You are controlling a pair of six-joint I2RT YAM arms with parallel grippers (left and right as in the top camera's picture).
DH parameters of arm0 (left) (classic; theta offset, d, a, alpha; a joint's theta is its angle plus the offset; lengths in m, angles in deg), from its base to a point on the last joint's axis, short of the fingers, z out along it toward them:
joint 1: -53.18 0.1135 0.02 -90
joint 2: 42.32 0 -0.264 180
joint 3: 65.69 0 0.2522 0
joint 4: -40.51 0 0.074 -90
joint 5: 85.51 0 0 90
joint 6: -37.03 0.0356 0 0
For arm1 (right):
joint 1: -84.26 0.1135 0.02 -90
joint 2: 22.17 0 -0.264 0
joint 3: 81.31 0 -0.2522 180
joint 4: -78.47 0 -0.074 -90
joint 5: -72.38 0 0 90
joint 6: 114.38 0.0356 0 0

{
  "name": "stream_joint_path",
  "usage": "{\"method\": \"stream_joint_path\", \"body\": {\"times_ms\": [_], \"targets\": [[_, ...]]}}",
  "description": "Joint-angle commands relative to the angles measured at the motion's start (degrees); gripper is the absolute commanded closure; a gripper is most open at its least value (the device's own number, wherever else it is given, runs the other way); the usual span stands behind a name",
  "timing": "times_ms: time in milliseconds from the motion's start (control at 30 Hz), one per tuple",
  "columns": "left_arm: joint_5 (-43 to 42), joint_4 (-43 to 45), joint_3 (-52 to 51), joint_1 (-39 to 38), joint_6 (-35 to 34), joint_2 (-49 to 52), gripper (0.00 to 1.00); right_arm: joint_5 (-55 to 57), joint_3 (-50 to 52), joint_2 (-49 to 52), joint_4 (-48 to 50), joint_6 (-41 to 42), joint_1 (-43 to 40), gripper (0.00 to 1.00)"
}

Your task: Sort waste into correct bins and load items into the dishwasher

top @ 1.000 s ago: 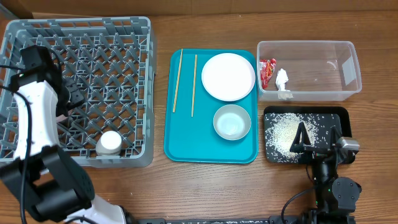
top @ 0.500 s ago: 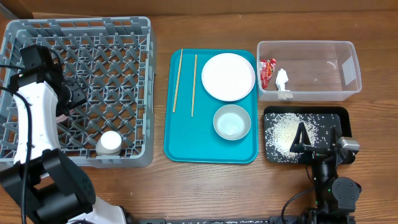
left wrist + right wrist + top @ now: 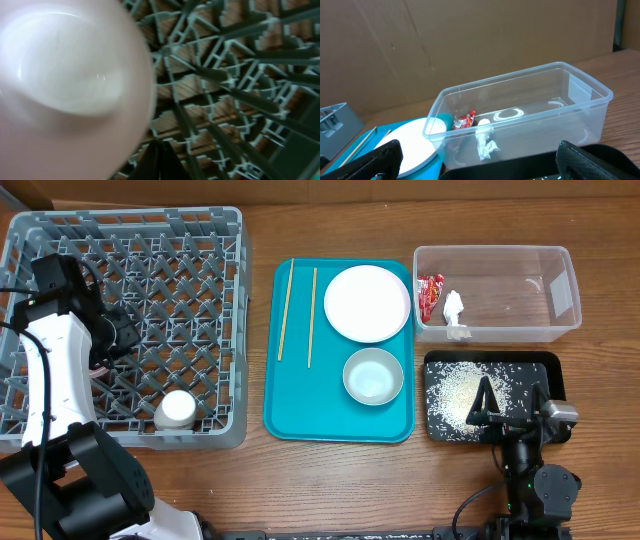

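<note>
The fingers of my left gripper are closed beside the bowl's edge, so I will open them and pinch the bowl's near edge (image 3: 134, 149) before I move the bowl in the rack.
The grey dishwasher rack (image 3: 150, 270) fills the left of the table, with a small white cup (image 3: 178, 408) standing near its front wall. My left gripper (image 3: 119, 333) reaches into the rack. In the left wrist view its black fingertips (image 3: 160, 161) are shut together on nothing, just beside a pale bowl (image 3: 65, 85) resting among the pegs (image 3: 235, 95). On the teal tray lie two chopsticks (image 3: 285, 310), a white plate (image 3: 367, 302) and a second bowl (image 3: 373, 376). My right gripper (image 3: 509, 408) stands open over the black tray (image 3: 545, 367), which holds the rice (image 3: 452, 392).
The clear tub (image 3: 555, 260) at the back right holds the red wrapper (image 3: 431, 295) and the white tissue (image 3: 454, 313); both show in the right wrist view too, wrapper (image 3: 466, 120) and tissue (image 3: 485, 145). The teal tray (image 3: 300, 405) sits between the rack and the bins.
My left gripper's jaws have closed together beside the pale bowl, and the left arm has shifted slightly inside the rack. The right arm has not moved.
</note>
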Motion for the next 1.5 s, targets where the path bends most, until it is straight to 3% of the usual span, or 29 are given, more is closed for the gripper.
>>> {"method": "stream_joint_path", "body": {"times_ms": [0, 67, 133, 200, 300, 467, 733, 900, 1067, 1300, 1467], "targets": [[-7.65, 0.35, 1.03, 0.98, -0.2, -4.15, 0.96, 0.33, 0.57, -0.57, 0.17, -0.07, -0.17, 0.0], [-7.74, 0.85, 1.09, 1.29, -0.22, -6.08, 0.92, 0.33, 0.57, -0.57, 0.17, -0.07, -0.17, 0.0], [-6.78, 1.18, 1.09, 1.38, 0.31, -7.21, 0.61, 0.33, 0.57, -0.57, 0.17, -0.09, -0.17, 0.0], [-1.99, 0.46, 1.09, 1.33, 0.22, -7.72, 0.43, 0.33, 0.57, -0.57, 0.2, -0.07, -0.17, 0.0], [3.82, 0.39, 1.09, 1.33, 0.0, -7.52, 0.39, 0.33, 0.57, -0.57, 0.17, -0.07, -0.17, 0.0], [7.41, 2.03, 1.07, 1.36, 0.55, -5.29, 0.53, 0.33, 0.57, -0.57, 0.17, -0.07, -0.17, 0.0], [5.31, 1.64, 1.05, 1.33, 3.26, 1.62, 0.61, 0.33, 0.57, -0.57, 0.17, -0.07, -0.17, 0.0], [3.98, 1.38, 1.05, 1.33, 3.21, 1.95, 0.85, 0.33, 0.57, -0.57, 0.17, -0.07, -0.17, 0.0], [3.76, 0.35, 1.42, 1.33, 2.29, -0.39, 0.96, 0.31, 0.57, -0.57, 0.17, -0.07, -0.17, 0.0], [-4.15, 0.07, 1.99, 1.64, 1.29, -7.3, 0.96, 0.33, 0.57, -0.57, 0.17, -0.09, -0.17, 0.0], [-1.44, 0.0, 1.99, 1.7, 1.95, -10.71, 0.91, 0.33, 0.57, -0.57, 0.17, -0.07, -0.17, 0.0]]}}
